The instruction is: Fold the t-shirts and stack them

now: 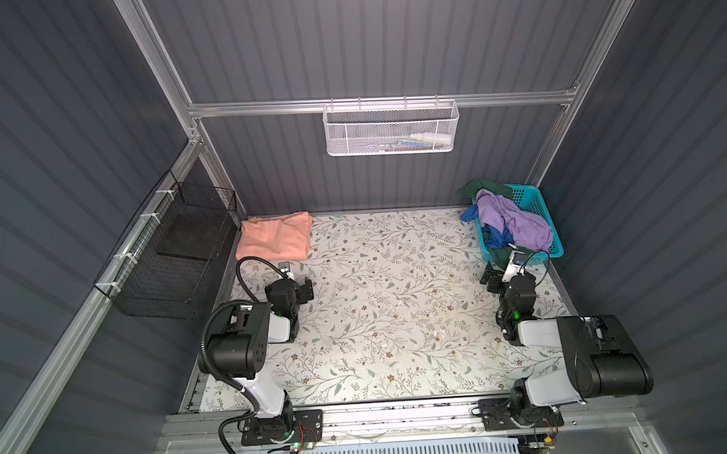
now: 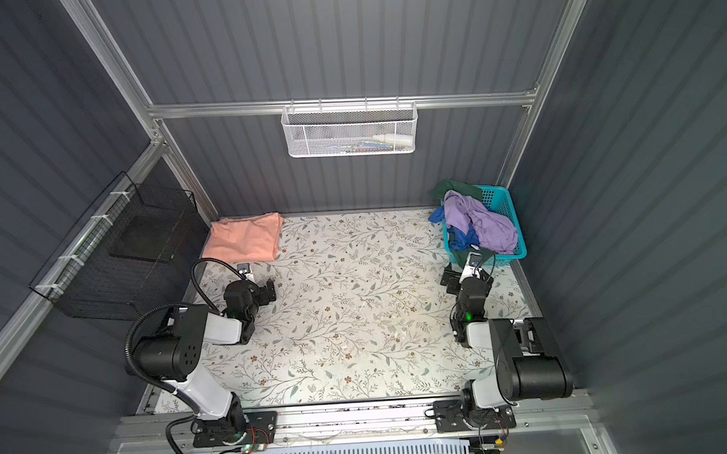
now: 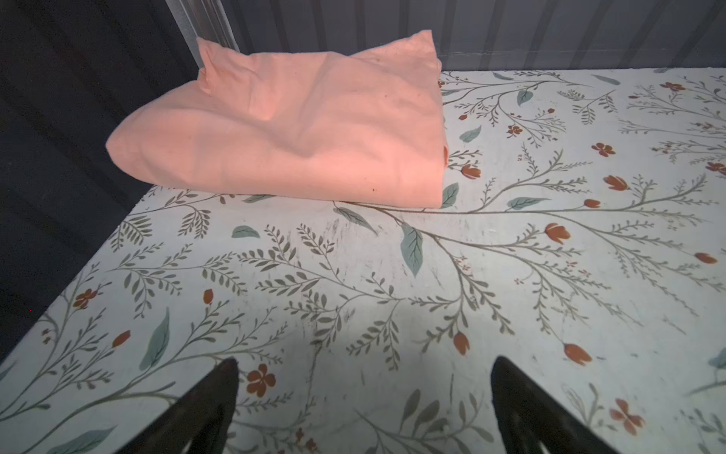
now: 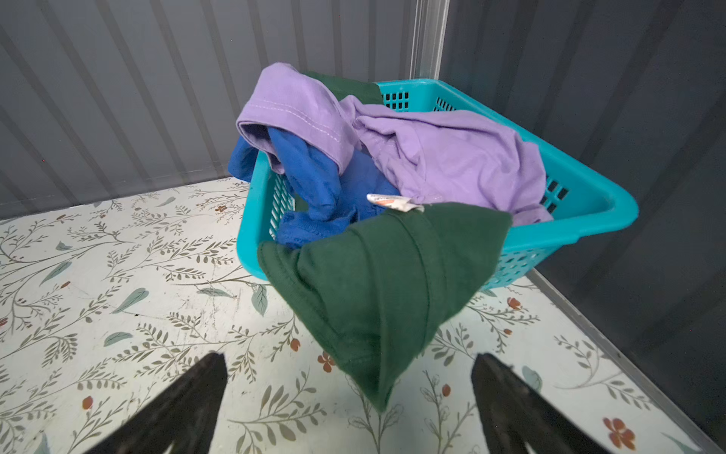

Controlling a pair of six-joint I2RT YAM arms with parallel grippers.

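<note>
Next, my right gripper should go to the lavender t-shirt's hem [image 1: 499, 214] [image 4: 323, 127], where it drapes over the blue garment, and close there.
A salmon-orange t-shirt [image 1: 275, 237] [image 3: 294, 129] lies folded in the table's far left corner. The lavender t-shirt [image 1: 515, 220] [image 4: 451, 157] sits crumpled on top of other clothes in the turquoise basket [image 1: 529, 195] [image 4: 589, 212] at the far right. My left gripper [image 1: 299, 280] [image 3: 365, 361] is open and empty just above the table, a short way in front of the salmon shirt. My right gripper [image 1: 503, 273] [image 4: 349, 355] is open in front of the basket. A dark green garment [image 4: 373, 283] hangs over the basket's near rim, its tip between my fingers and untouched.
A blue garment [image 4: 314, 173] lies in the basket under the lavender shirt. A black wire basket [image 1: 175, 251] hangs on the left wall and a white mesh basket [image 1: 391, 129] on the back rail. The floral table [image 1: 397, 301] is walled on three sides.
</note>
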